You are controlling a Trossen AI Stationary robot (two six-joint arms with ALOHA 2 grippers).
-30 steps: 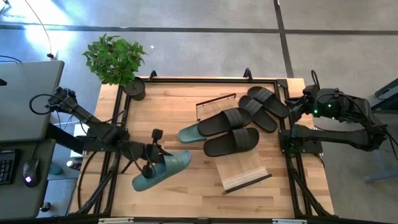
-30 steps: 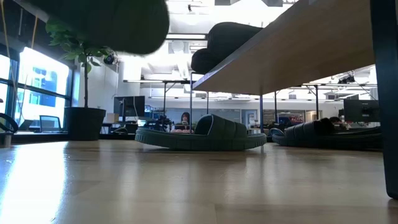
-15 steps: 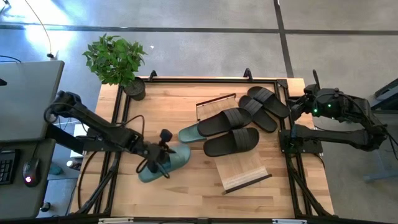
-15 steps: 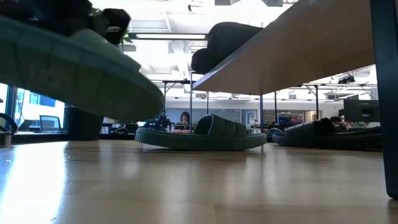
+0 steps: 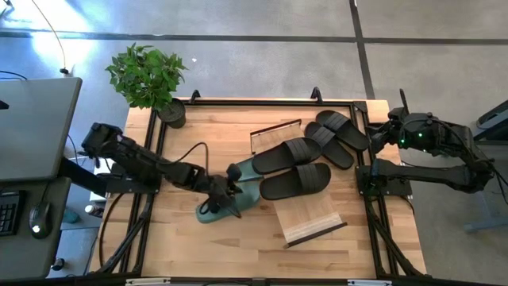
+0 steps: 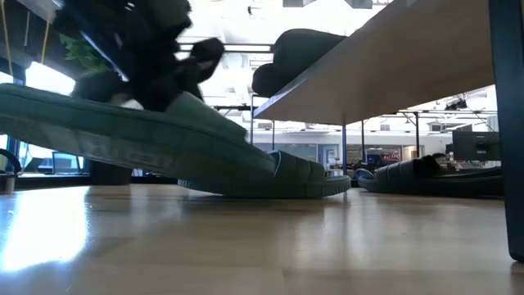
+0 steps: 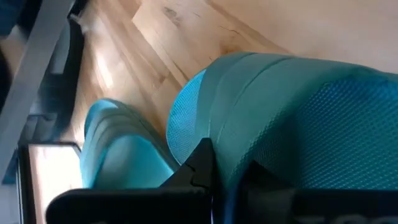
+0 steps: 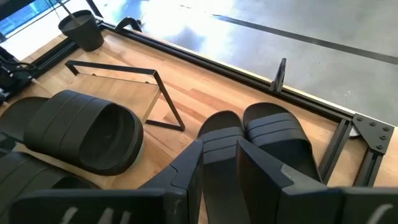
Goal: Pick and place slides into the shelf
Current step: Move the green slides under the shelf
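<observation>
I will release the sage-green slide from my left gripper beside the second green slide (image 5: 244, 196), its toe under the shelf's front black slide.
My left gripper (image 5: 225, 191) is shut on a sage-green slide (image 5: 213, 208), which hangs tilted above the table in the low view (image 6: 147, 135). The second green slide (image 5: 246, 168) lies sole-down on the table just beyond it, its toe end tucked under the shelf's black slides. The shelf (image 5: 311, 221) is a level light-wood plank on a thin black frame. It carries two black slides (image 5: 295, 152) (image 5: 296, 181). Another black pair (image 5: 337, 133) lies on the table near the far right. My right gripper (image 8: 221, 149) waits at the table's right edge, slightly open, touching nothing. My left gripper pinches the green slide by its wide textured strap (image 7: 261, 124), coming from above and pointing down. The fingers (image 7: 199, 165) cover the exact spot. The slide is lifted clear of the table, tilted, with its right end (image 6: 246, 160) lower, close to the other green slide.
A potted plant (image 5: 147, 75) stands at the table's far left corner. A black frame rail (image 5: 238, 102) runs round the table's edge. Bare wood (image 5: 238, 246) lies near the front edge, left of the shelf's near end.
My left gripper has carried the green slide toward the table's right, from the near-left part toward the other green slide and the shelf, and has come lower. The slide has stayed in the hold and now hangs tilted with its right end down.
</observation>
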